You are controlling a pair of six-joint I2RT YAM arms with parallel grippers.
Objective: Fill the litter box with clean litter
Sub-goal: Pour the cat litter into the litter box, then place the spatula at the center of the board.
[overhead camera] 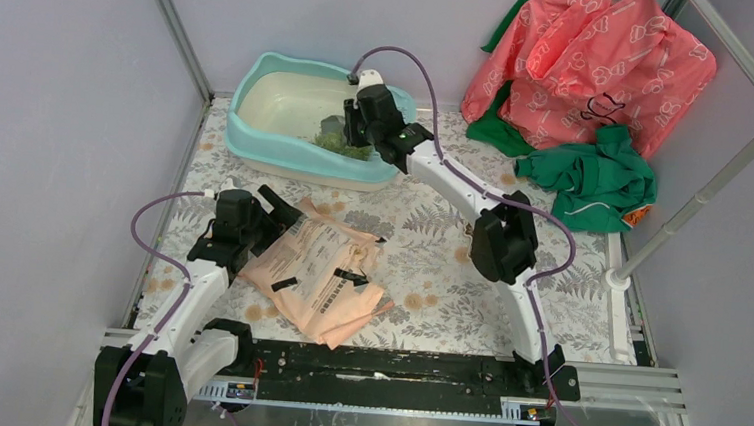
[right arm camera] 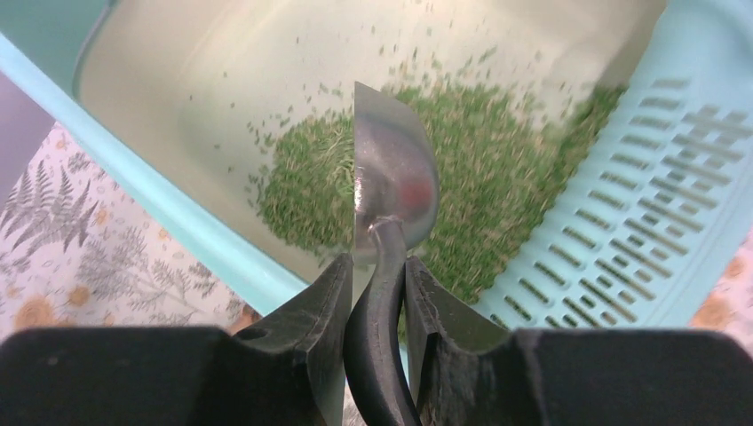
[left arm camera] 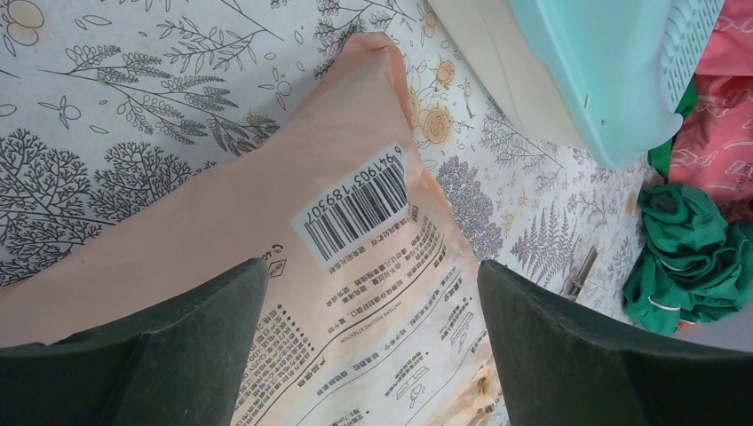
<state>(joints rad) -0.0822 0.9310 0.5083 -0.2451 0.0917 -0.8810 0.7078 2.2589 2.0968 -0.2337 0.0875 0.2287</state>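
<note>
My right gripper is going to set the metal scoop down and let it go on the floral tablecloth [overhead camera: 458,156] between the litter box and the green cloth.
The light-teal litter box [overhead camera: 258,143] stands at the back left of the table; its rim [right arm camera: 178,222] and slotted grille ledge [right arm camera: 622,213] fill the right wrist view. A green heap of clean litter [right arm camera: 497,177] lies in the cream basin, also visible as clean litter [overhead camera: 340,145] from above. My right gripper [right arm camera: 379,262] is shut on the silver metal handle of a scoop [right arm camera: 395,177], held over the heap. My left gripper [left arm camera: 373,284] hangs open above the peach-pink litter bag [left arm camera: 355,266], nothing between its fingers.
The bag [overhead camera: 324,274] lies flat on the floral tablecloth near the left arm. A pink printed cloth [overhead camera: 589,62] and green cloth [overhead camera: 591,178] are bunched at the back right. A white pole [overhead camera: 700,196] leans at the right edge.
</note>
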